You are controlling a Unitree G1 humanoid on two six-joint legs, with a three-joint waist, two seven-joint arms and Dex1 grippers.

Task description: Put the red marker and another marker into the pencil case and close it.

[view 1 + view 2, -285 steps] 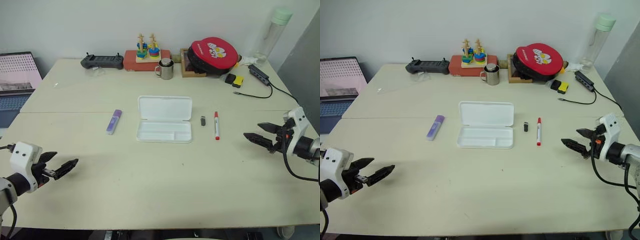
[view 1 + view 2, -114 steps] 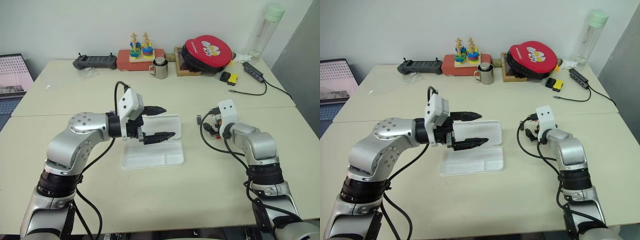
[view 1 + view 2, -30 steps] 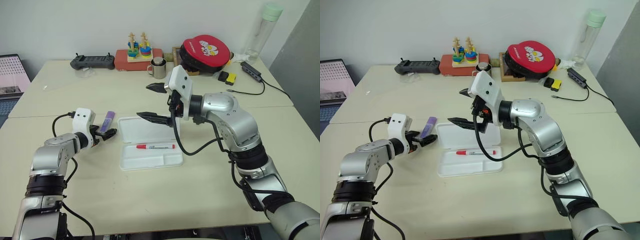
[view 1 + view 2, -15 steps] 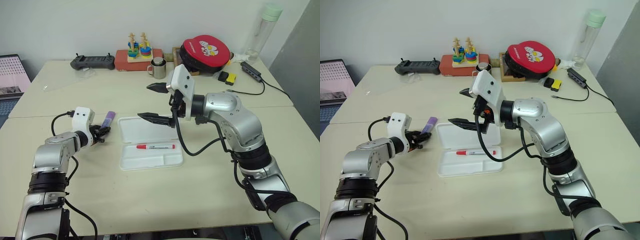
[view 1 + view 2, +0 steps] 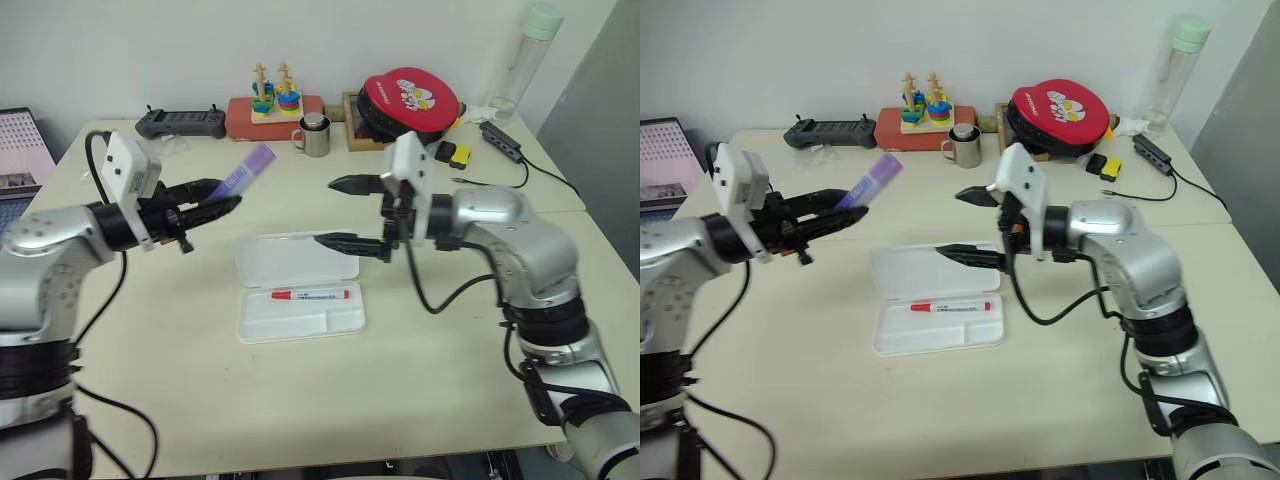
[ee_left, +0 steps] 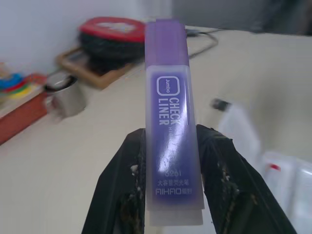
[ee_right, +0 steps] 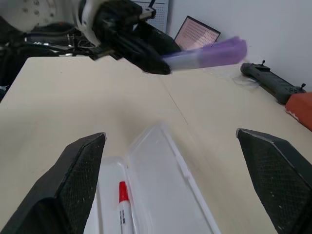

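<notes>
Next, my left gripper releases the purple marker, still above the table beside the case, in the tray's long front slot point(image 5: 284, 322), next to the red marker.
The pencil case point(image 5: 285, 260) lies open at the table's middle, its lid flat behind the tray. In the tray's rear slot lies the red marker point(image 5: 310, 294), cap to the left. My left gripper point(image 5: 222, 200) hangs above the table left of the case, shut on the other marker, a purple one point(image 5: 248, 167), which sticks up and away from the fingers point(image 6: 131, 195). My right gripper point(image 5: 325, 212) stands wide open over the lid's right end, pointing left. Its wrist view shows the lid point(image 7: 165, 175), the red marker point(image 7: 123, 204) and the held purple marker point(image 7: 209, 55).
Along the far edge stand a black controller point(image 5: 180, 122), a stacking toy on a red box point(image 5: 270, 100), a metal mug point(image 5: 314, 136), a red round bag point(image 5: 406, 97) and a bottle point(image 5: 520, 60). A laptop point(image 5: 25, 150) sits far left. A small dark stick point(image 6: 220, 104) lies near the case.
My left gripper shut on the purple marker and lifted it off the table, up and toward the case. My right gripper drew back to the right, still open.
</notes>
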